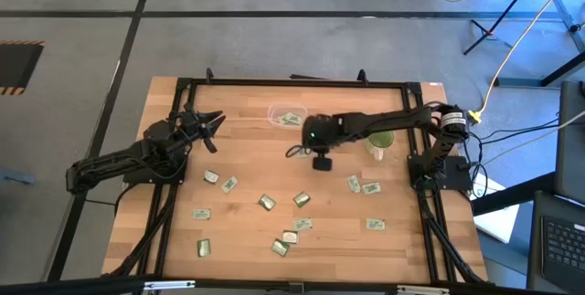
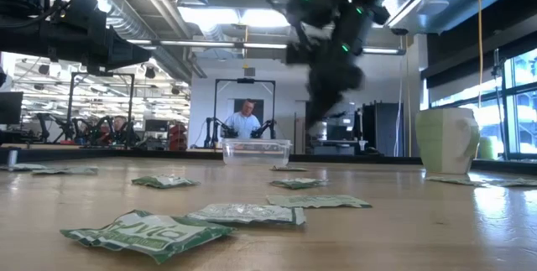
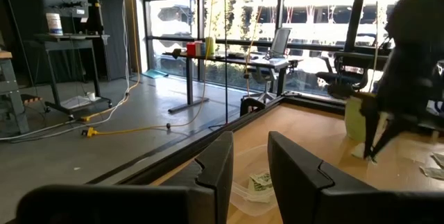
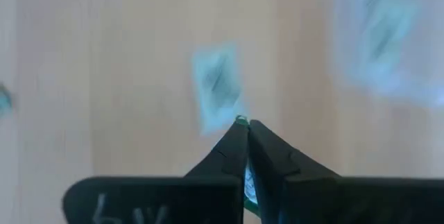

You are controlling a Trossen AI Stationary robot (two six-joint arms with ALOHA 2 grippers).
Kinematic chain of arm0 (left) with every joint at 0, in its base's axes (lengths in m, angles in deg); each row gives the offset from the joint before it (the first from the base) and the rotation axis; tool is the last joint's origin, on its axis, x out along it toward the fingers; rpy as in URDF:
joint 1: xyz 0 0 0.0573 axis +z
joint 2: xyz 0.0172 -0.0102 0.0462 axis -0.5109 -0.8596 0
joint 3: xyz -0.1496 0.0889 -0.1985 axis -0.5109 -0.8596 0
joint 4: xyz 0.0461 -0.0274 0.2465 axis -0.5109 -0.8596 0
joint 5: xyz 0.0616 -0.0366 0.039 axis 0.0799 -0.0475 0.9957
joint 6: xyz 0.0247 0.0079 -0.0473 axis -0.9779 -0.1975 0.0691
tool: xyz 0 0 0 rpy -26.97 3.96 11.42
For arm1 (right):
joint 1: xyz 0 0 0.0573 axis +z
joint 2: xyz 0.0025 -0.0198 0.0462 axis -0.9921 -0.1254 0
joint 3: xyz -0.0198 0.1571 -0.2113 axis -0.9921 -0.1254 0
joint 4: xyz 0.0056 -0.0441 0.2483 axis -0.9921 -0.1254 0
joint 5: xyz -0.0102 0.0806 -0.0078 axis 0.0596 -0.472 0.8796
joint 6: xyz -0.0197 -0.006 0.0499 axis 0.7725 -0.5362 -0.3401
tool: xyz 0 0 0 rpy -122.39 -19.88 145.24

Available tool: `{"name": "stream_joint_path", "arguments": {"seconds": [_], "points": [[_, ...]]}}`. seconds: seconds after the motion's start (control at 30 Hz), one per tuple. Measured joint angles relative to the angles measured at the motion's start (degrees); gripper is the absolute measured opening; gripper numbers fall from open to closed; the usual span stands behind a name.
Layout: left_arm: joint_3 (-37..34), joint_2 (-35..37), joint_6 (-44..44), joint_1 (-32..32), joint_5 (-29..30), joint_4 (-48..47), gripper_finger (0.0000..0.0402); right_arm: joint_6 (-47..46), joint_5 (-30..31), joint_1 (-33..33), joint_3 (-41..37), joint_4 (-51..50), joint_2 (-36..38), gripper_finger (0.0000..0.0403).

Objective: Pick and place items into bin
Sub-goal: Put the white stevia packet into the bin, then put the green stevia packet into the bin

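Note:
The packet in my right gripper needs to be released on top of the packet that is already lying in the clear bin (image 1: 290, 118) (image 4: 390, 25), as I intend.
Several small pale green and white packets (image 1: 266, 202) lie flat on the wooden table (image 1: 247, 153), most in its near half. The clear bin (image 1: 288, 115) stands at the far middle with two packets (image 3: 260, 181) inside. My right gripper (image 4: 243, 122) hangs above the table just near of the bin, fingers pointing down, shut on a packet (image 4: 248, 182). In the low view it (image 2: 319, 120) is well above the tabletop. My left gripper (image 3: 250, 161) is open and empty at the table's far left, pointing toward the bin. My right gripper pinches a packet between its two fingers, which point down from above. Only a green sliver (image 4: 241, 119) shows at the fingertips and in the gap farther back. The fingers hide the rest of it. The packet is lifted clear of the table.
A green round cup with a white base (image 1: 379, 142) stands right of the bin, under my right arm. Cables and a black frame edge the table. A person sits in the room far behind the table (image 2: 245, 120).

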Motion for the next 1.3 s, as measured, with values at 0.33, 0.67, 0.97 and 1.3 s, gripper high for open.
{"name": "stream_joint_path", "arguments": {"seconds": [0.33, 0.67, 0.97, 1.3], "points": [[0.0, -0.01, 0.07, -0.01, 0.0, 0.06, 0.0086, 5.37, -0.22, -7.2, 7.5, 14.03, 0.11, 0.001], [0.0, 0.0, 0.0, -0.01, 0.0, 0.07, 0.0086, 3.93, -5.63, -13.51, 7.48, 20.29, -7.69, 0.0011], [0.0, 0.0, 0.02, 0.0, 0.0, 0.07, 0.0086, 3.85, -5.88, -14.53, 7.46, 20.26, -12.99, 0.0027], [0.0, -0.01, 0.0, -0.01, 0.0, 0.04, 0.0086, 3.64, -5.79, -14.55, 7.46, 20.17, -12.8, 0.0092]]}}
